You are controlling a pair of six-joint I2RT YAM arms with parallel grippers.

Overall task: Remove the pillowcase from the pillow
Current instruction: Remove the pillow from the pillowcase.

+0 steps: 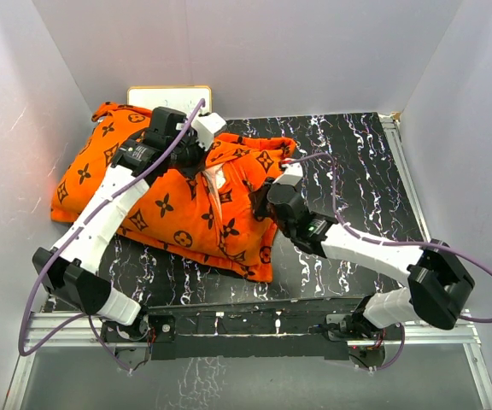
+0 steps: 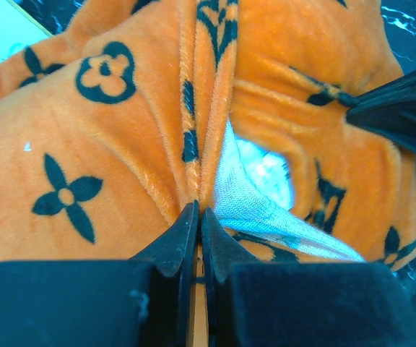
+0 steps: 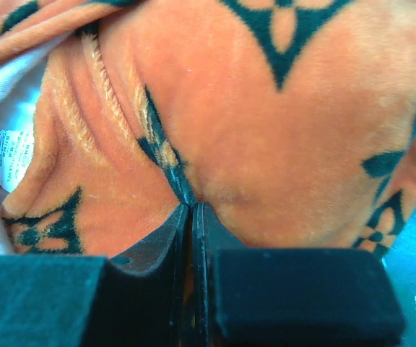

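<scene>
The pillowcase has an outer fold pinched in my right gripper, away from its open edge, so that gripper should open and grasp that edge beside the white label (image 3: 37, 163).
The orange pillowcase (image 1: 169, 205) with dark brown motifs lies across the left and middle of the black marbled table, still around the pillow. White pillow fabric (image 1: 220, 184) shows through its open mouth, also in the left wrist view (image 2: 258, 181) and at the left edge of the right wrist view (image 3: 6, 94). My left gripper (image 1: 202, 162) is shut on a fold of the pillowcase (image 2: 121, 144) at the opening's edge (image 2: 198, 210). My right gripper (image 1: 261, 198) is shut on another fold of the pillowcase (image 3: 280, 130) on the opening's right side (image 3: 192, 204).
A small framed whiteboard (image 1: 169, 96) lies at the back behind the pillowcase. White walls close in on the left, back and right. The black marbled table (image 1: 357, 171) stretches to the right. A metal rail runs along the near edge (image 1: 254, 329).
</scene>
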